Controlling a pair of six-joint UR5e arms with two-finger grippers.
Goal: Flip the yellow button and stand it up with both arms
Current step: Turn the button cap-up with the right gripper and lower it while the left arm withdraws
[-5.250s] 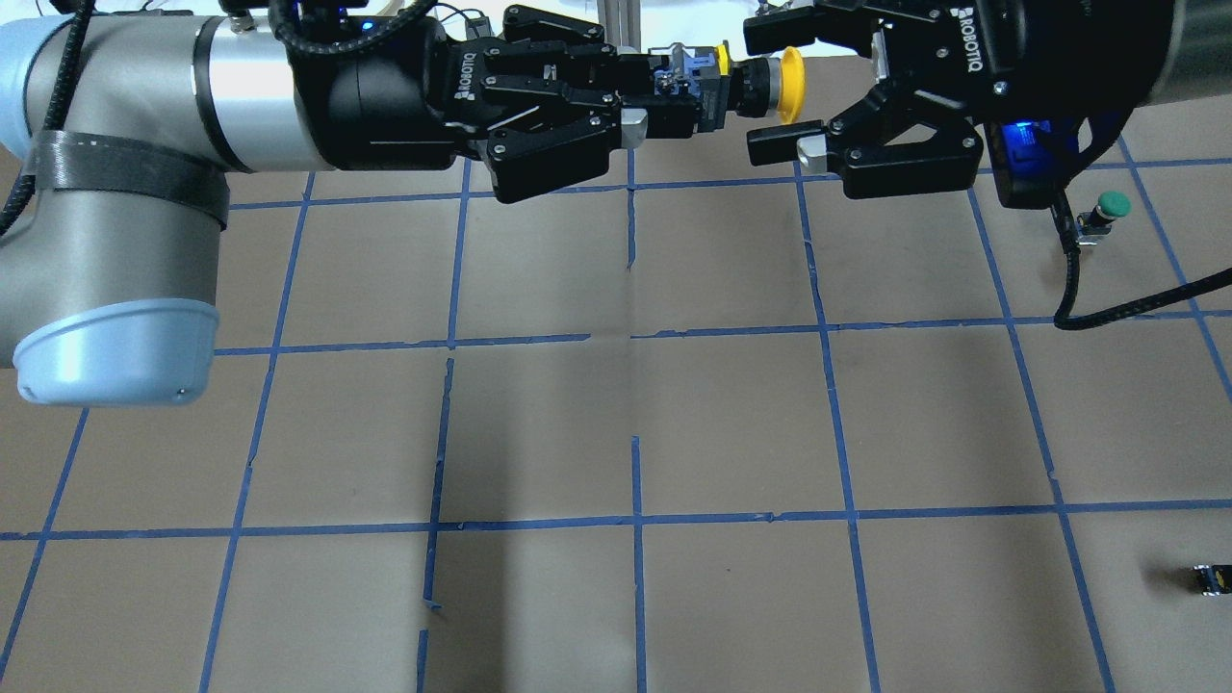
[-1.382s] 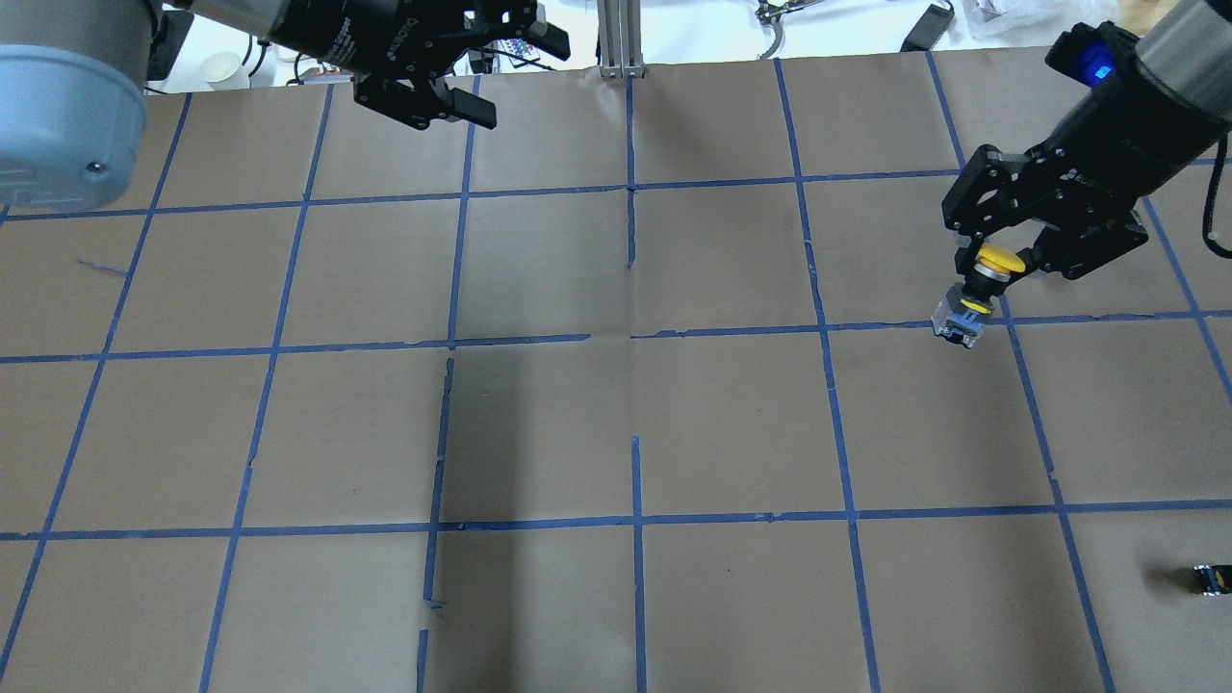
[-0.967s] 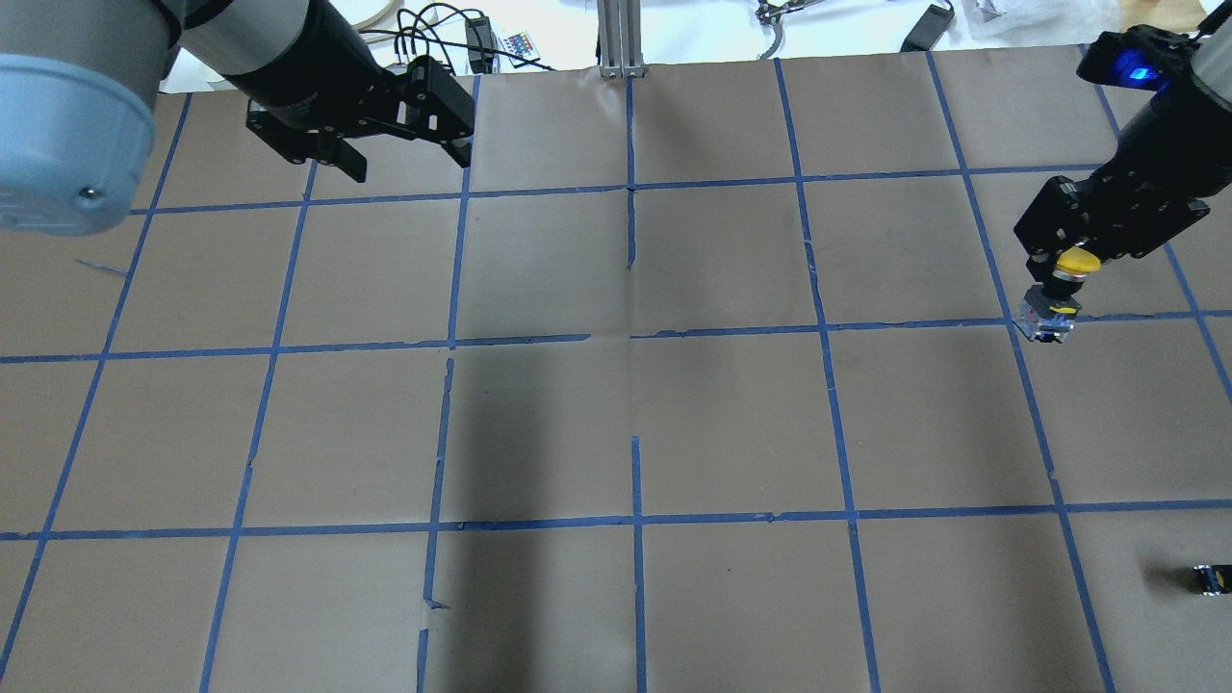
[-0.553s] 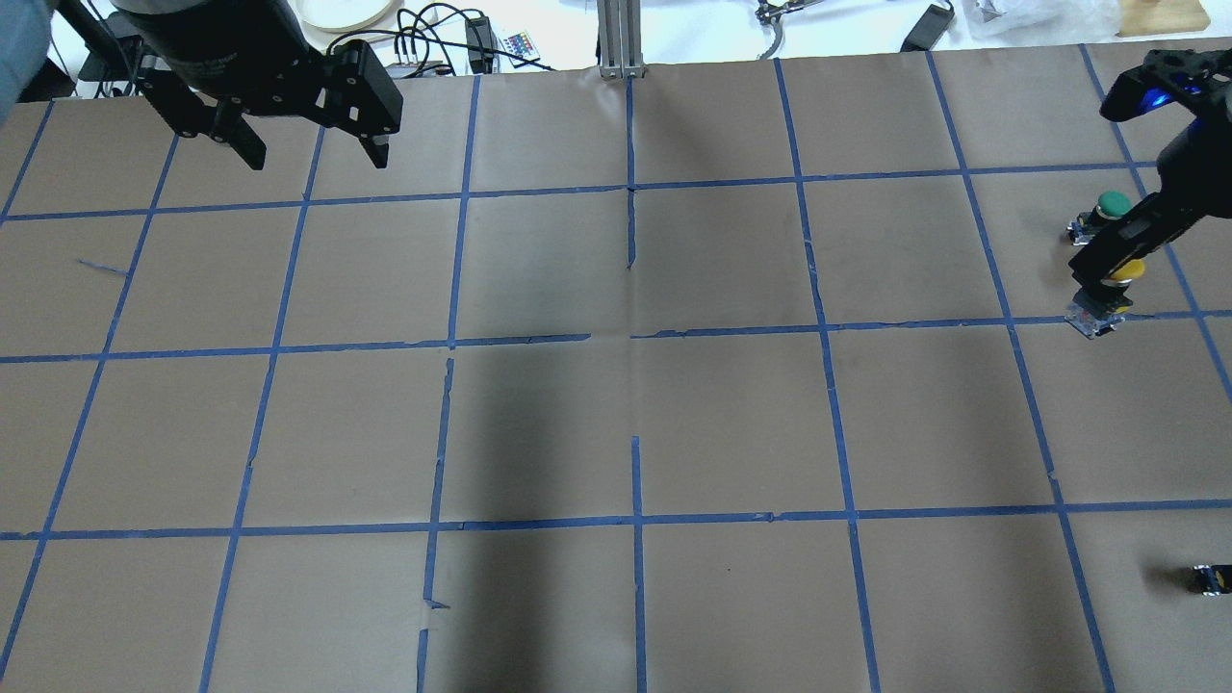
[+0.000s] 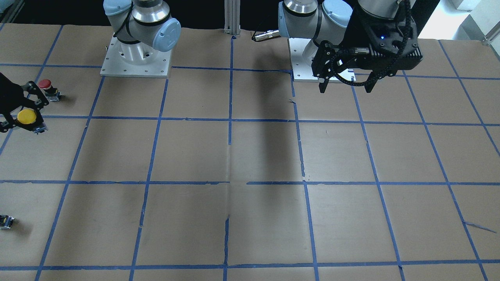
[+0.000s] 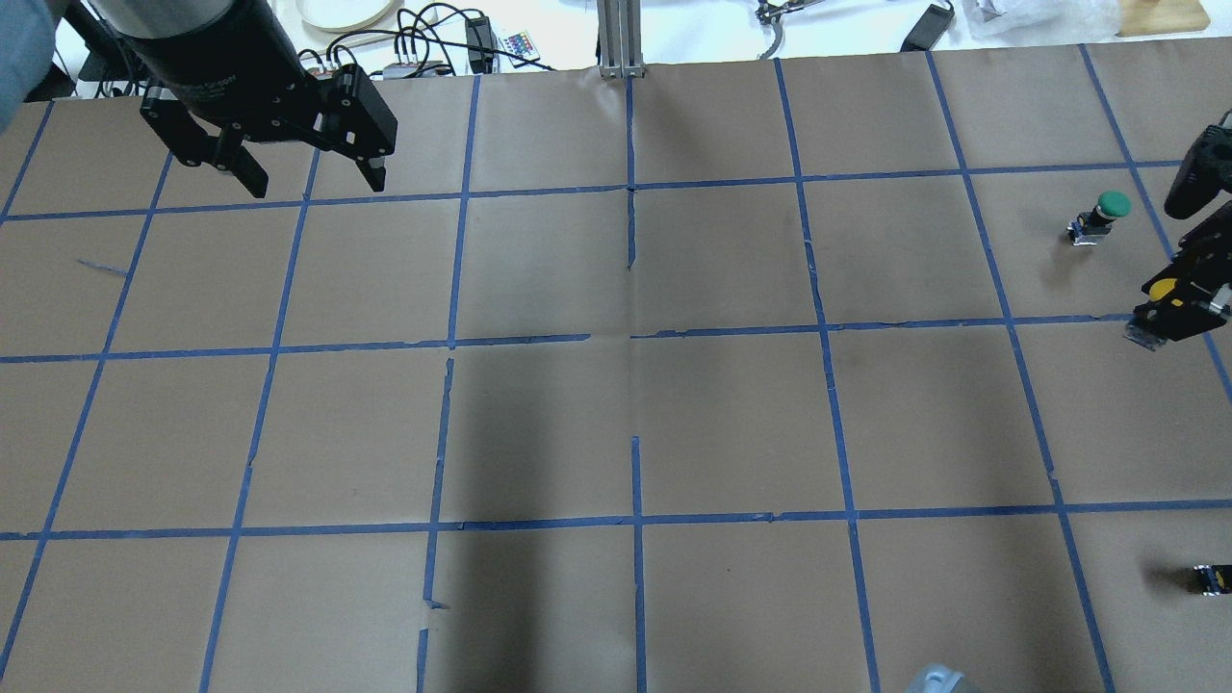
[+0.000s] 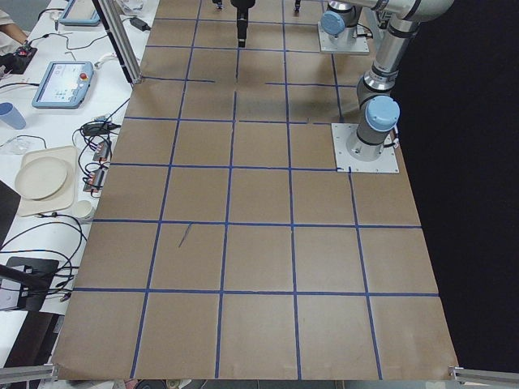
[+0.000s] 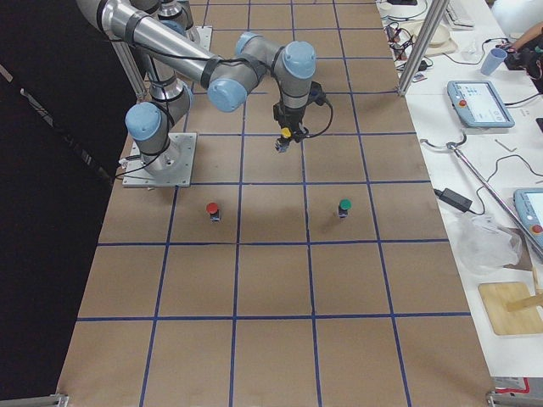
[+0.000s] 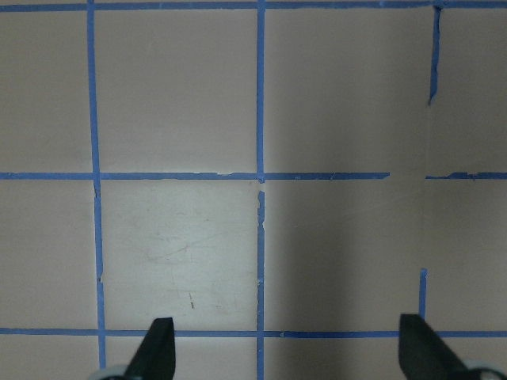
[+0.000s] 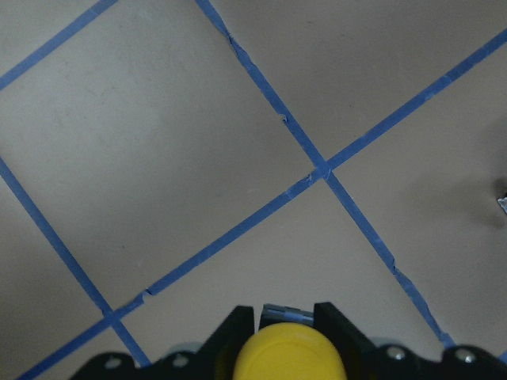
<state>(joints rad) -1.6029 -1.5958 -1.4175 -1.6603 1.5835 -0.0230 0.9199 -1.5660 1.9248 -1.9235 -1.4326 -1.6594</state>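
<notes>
Next, my right gripper lets go of the yellow button amid the tape square [image 5: 36,149], at a spot just beyond the red-capped button.
The yellow button [image 5: 27,116] hangs cap up and base down in my right gripper [image 5: 23,118], above the table's right end. My right gripper [image 6: 1178,300] is shut on the cap, and the button's [image 6: 1163,287] grey base sticks out below. In the right wrist view the cap [image 10: 289,354] sits between the two fingers [image 10: 339,326], with taped paper well below. My left gripper [image 6: 318,183] is open and empty, high over the far left of the table. Its spread fingertips [image 9: 158,348] frame bare table.
A red-capped button [image 5: 45,83] stands near the yellow one, on the robot's side. A green-capped button [image 6: 1113,203] stands on the far side. A small dark part [image 6: 1213,577] is cut by the frame edge. The table is brown paper [image 6: 731,423] with a blue tape grid.
Five seconds ago my left gripper held the button's base at mid-table. My right gripper has taken it by the cap and carried it to the right edge. My left gripper drew back left, open.
</notes>
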